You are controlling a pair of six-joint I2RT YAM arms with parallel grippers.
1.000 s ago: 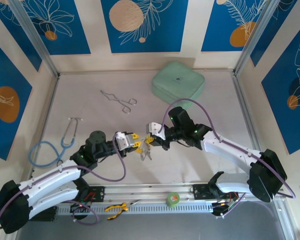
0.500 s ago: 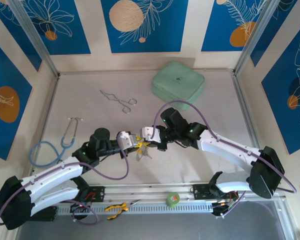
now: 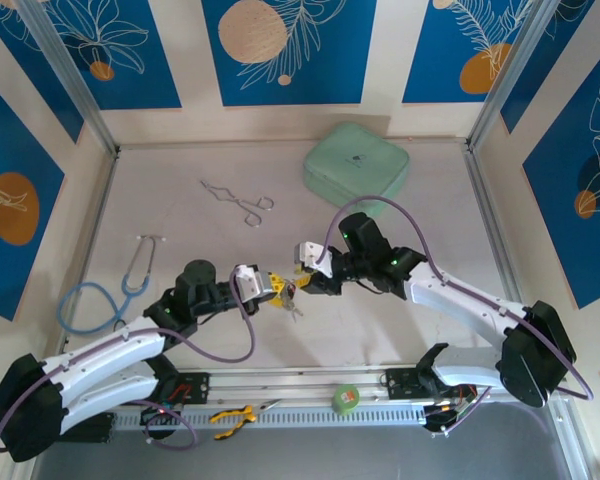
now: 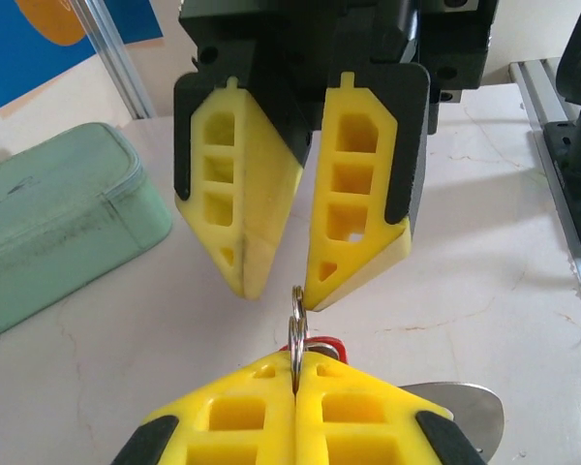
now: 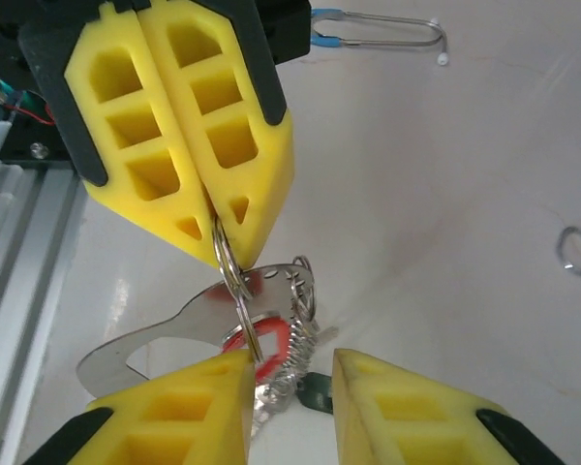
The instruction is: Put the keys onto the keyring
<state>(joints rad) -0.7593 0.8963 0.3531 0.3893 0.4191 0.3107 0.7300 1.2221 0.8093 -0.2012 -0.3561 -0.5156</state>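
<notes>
The keyring's lower end rests against one fingertip and the red-tagged key hangs past the fingers, so my right gripper will open wider and take hold of the red-tagged key (image 5: 273,341).
The keyring (image 4: 295,334) is a thin silver split ring held edge-on between the yellow pads of my left gripper (image 4: 296,366), which is shut on it. From the keyring (image 5: 230,271) hang the keys (image 5: 271,339): a red-tagged one, a dark-tagged one (image 5: 316,392), a flat silver plate and a coiled spring. My right gripper (image 5: 290,360) stands open just beyond them, its left fingertip touching the ring's lower end. From above, the left gripper (image 3: 278,289) and right gripper (image 3: 302,278) meet tip to tip mid-table, with the keys (image 3: 295,303) dangling below.
A mint-green case (image 3: 356,168) lies at the back right. Silver forceps (image 3: 238,199) lie at the back centre, and a blue stethoscope (image 3: 105,295) at the left. A green tape roll (image 3: 347,398) and yellow-handled pliers (image 3: 232,415) sit on the front rail.
My left gripper has shut on the keyring. My right gripper, shut before, has opened and let go, drawing back slightly to the right.
</notes>
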